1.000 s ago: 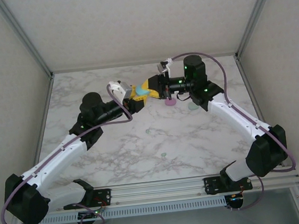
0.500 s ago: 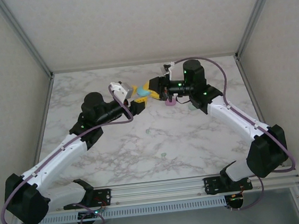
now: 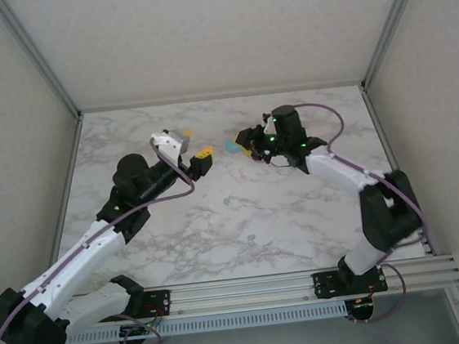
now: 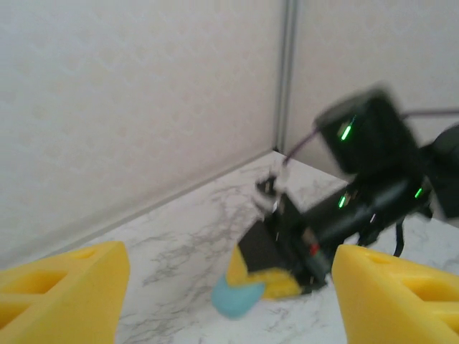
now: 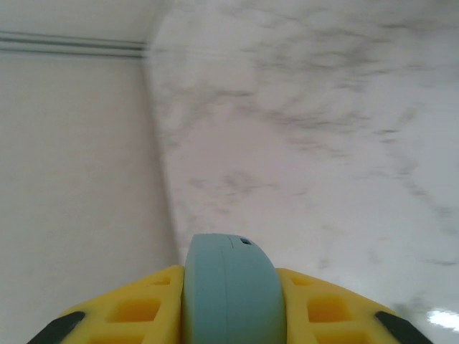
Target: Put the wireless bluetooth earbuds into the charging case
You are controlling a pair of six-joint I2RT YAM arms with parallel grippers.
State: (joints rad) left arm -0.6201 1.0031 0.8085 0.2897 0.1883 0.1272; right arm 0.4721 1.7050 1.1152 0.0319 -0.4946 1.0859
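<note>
My right gripper needs to set the charging case down on the bare marble (image 3: 234,166) just left of the pink case. The charging case is now held off the table.
The charging case (image 3: 232,145) is a teal oval pod, held off the table by my right gripper (image 3: 239,144), which is shut on it. In the right wrist view the case (image 5: 233,294) sits edge-on between the yellow fingers (image 5: 133,308), its lid seam closed. My left gripper (image 3: 196,143) stands open a little to the left of it, nothing between its yellow fingers (image 4: 64,287). The left wrist view looks straight at the case (image 4: 237,299) in the other gripper. Two tiny mint earbuds (image 3: 227,201) (image 3: 251,237) lie on the marble in front.
The marble table (image 3: 153,229) is walled by pale panels at the back and sides, with metal posts (image 3: 37,61) in the corners. The right arm's forearm (image 3: 336,173) stretches across the right half. A rail (image 3: 242,290) runs along the near edge.
My left gripper opened, let go of the teal case and drew back to the left. The right gripper kept the case. The right arm shifted and now covers the pink case seen earlier.
</note>
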